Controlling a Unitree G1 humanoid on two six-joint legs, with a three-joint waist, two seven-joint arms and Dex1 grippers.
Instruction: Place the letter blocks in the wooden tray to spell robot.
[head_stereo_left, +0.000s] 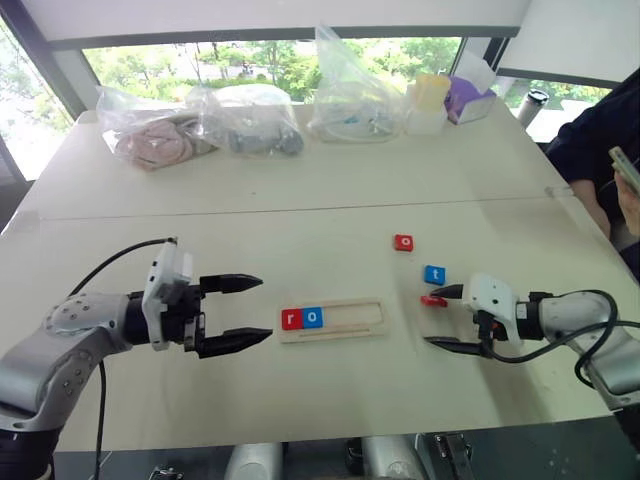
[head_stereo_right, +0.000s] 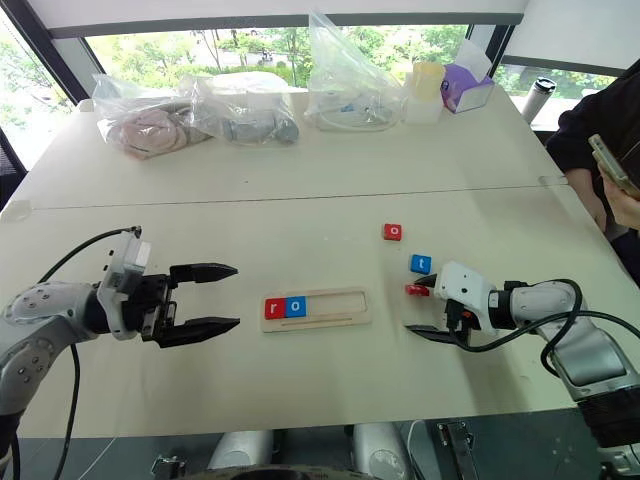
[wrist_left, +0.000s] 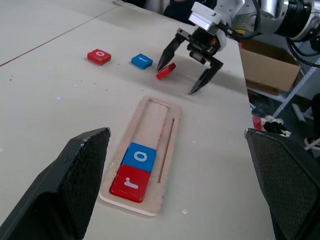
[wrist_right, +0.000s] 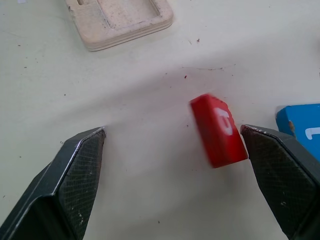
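Note:
My right gripper's finger has the red b block leaning tilted against it, so next I should let the block lie flat and close on it by its sides (wrist_right: 202, 134), letter up.
The wooden tray (head_stereo_left: 345, 318) lies mid-table, holding a red "r" block (head_stereo_left: 291, 319) and a blue "o" block (head_stereo_left: 313, 317) at its left end. To its right lie a red "o" block (head_stereo_left: 403, 242) and a blue "t" block (head_stereo_left: 435, 274). A third red block (wrist_right: 218, 131) stands tilted on edge against one finger of my right gripper (head_stereo_left: 440, 317), which is open and low over the table, with the block just inside its jaws. My left gripper (head_stereo_left: 265, 310) hovers open and empty, left of the tray and pointing at it.
Several plastic bags (head_stereo_left: 250, 120), a pale container (head_stereo_left: 428, 103) and a purple box (head_stereo_left: 465, 98) line the table's far edge. A person holding a phone (head_stereo_left: 625, 170) sits at the right side. A seam (head_stereo_left: 300, 210) runs across the tabletop.

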